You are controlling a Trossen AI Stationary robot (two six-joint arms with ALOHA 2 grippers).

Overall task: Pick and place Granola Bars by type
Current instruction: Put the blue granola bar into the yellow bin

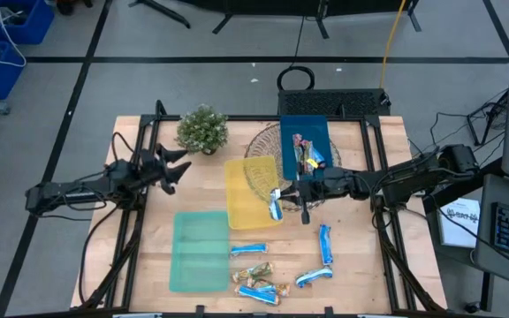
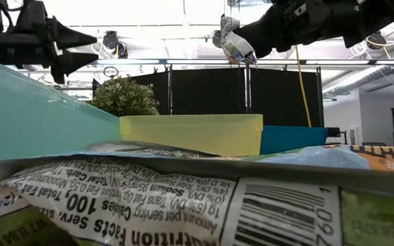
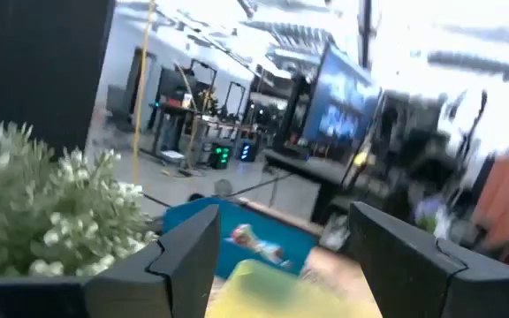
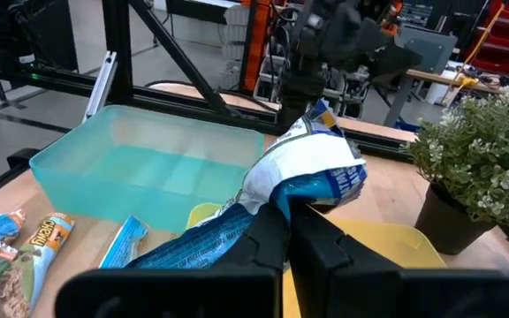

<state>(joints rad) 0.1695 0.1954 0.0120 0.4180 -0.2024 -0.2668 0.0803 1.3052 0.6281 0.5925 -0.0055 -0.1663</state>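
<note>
My left gripper will next take hold of the upper end (image 1: 277, 193) of the blue-and-white granola bar, next to the fingers of my right gripper that hold it.
My right gripper (image 1: 283, 200) hangs over the yellow tray's (image 1: 247, 190) right edge, shut on a blue-and-white granola bar (image 4: 312, 172). Several more bars lie flat on the table near its front edge: blue-and-white ones (image 1: 247, 250) (image 1: 325, 243) (image 1: 314, 276) and gold-brown ones (image 1: 254, 272). A few bars (image 1: 307, 155) lie in the blue tray (image 1: 290, 132). My left gripper (image 1: 179, 168) is open in the air beside the plant (image 1: 203, 130), touching nothing. In the low view a bar's wrapper (image 2: 183, 205) fills the foreground. My right gripper pinches the blue-and-white bar between its two fingers (image 4: 321, 234) near the middle of the wrapper (image 4: 277, 199). The fingers reach in from the table's right, slanting down. The bar is lifted clear above the yellow tray, crumpled, one end (image 2: 232, 42) sticking out past the fingertips.
The green tray (image 1: 200, 250) lies at the table's front left, the yellow tray in the middle, the blue tray behind it on top of a round mat (image 1: 263, 150). The potted plant stands at the far left. Bare wood (image 1: 360, 256) shows at the front right.
</note>
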